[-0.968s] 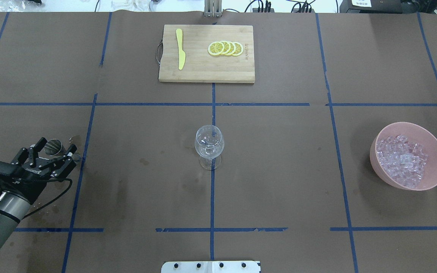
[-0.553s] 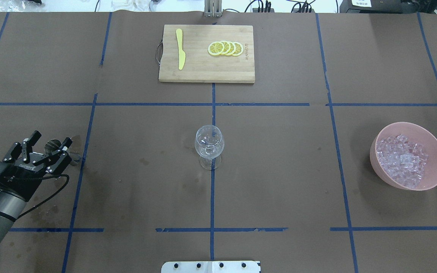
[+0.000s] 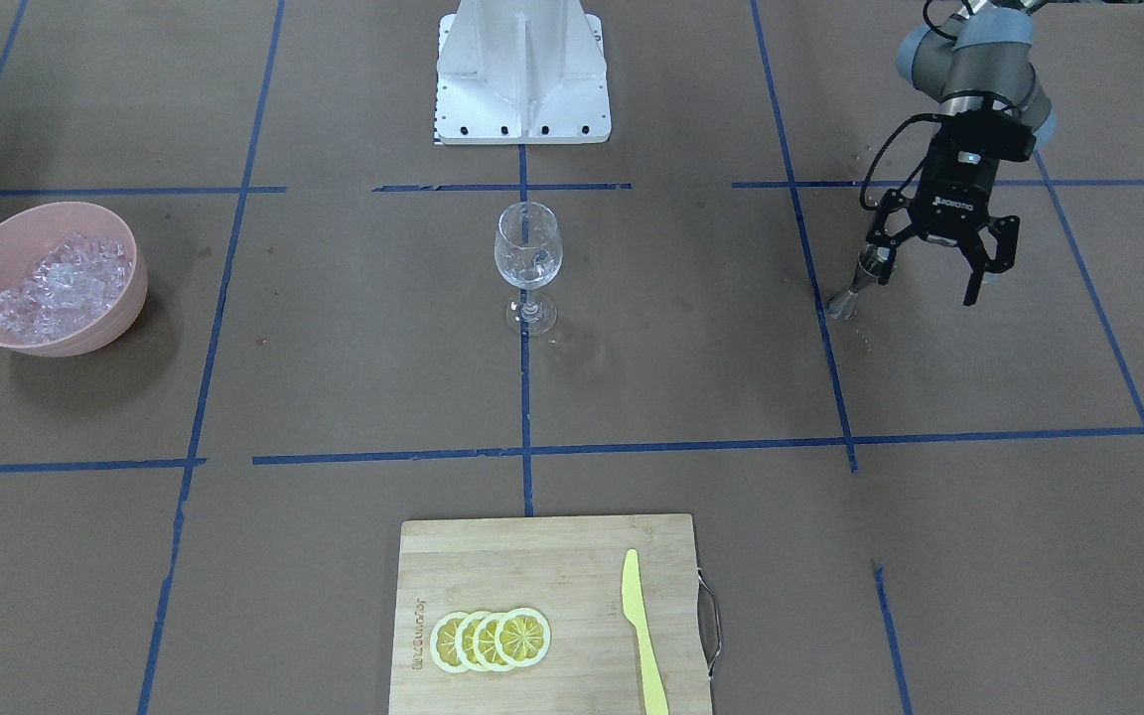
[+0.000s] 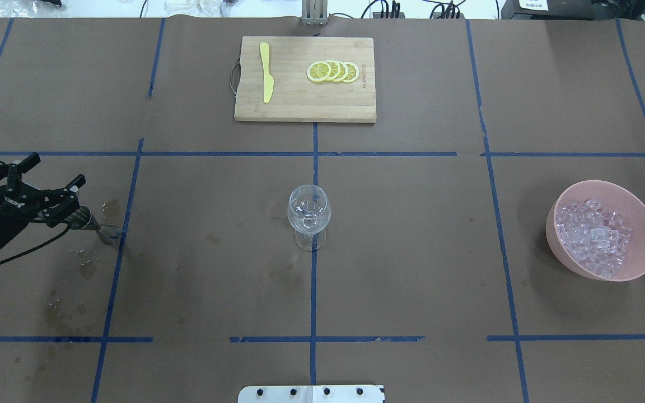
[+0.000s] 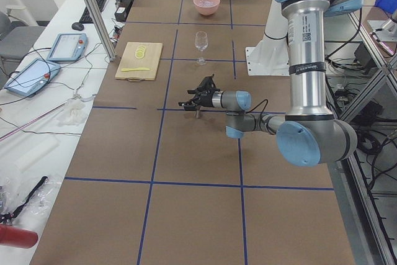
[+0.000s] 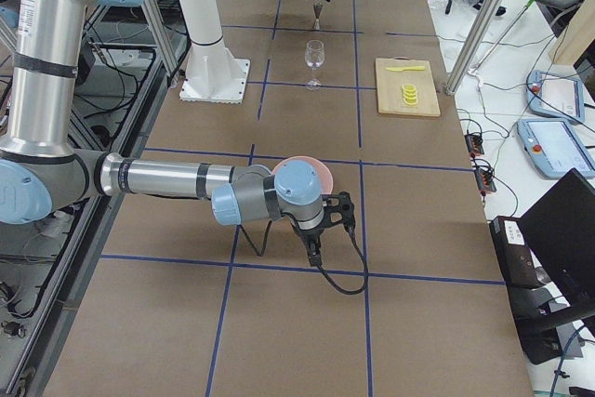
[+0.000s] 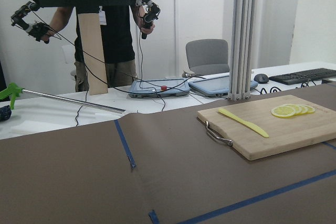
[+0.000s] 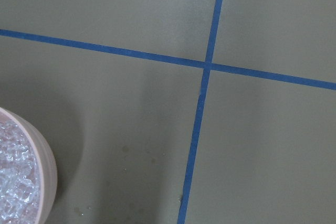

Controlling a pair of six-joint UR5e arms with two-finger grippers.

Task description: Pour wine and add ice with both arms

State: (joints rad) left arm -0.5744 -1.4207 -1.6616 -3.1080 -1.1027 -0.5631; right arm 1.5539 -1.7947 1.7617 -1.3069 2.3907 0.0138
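Observation:
Next, my right gripper will close on an ice cube at the middle of the ice pile [image 3: 58, 275] in the pink bowl.
My left gripper [image 4: 58, 169] is open and empty, raised just beside a small metal jigger [image 4: 97, 228] that stands on the table at the left. In the front view the gripper [image 3: 922, 283] hangs next to the jigger [image 3: 855, 288]. A clear stemmed glass [image 4: 309, 211] stands at the table's middle; I cannot make out wine in it. Ice [image 4: 594, 235] fills a pink bowl [image 4: 639, 268] at the right. My right gripper [image 6: 325, 220] shows only in the exterior right view, close to the bowl; it is open and empty. Its wrist view shows ice [image 8: 16, 187].
A wooden cutting board [image 4: 300, 109] at the far middle holds a yellow knife [image 4: 267, 73] and lemon slices [image 4: 332, 71]. Wet stains [image 4: 84, 263] mark the paper near the jigger. The white pedestal [image 3: 522, 70] stands at the robot's edge.
My left gripper has drawn back from around the jigger, moving left and toward the far side. The jigger stays standing on the table.

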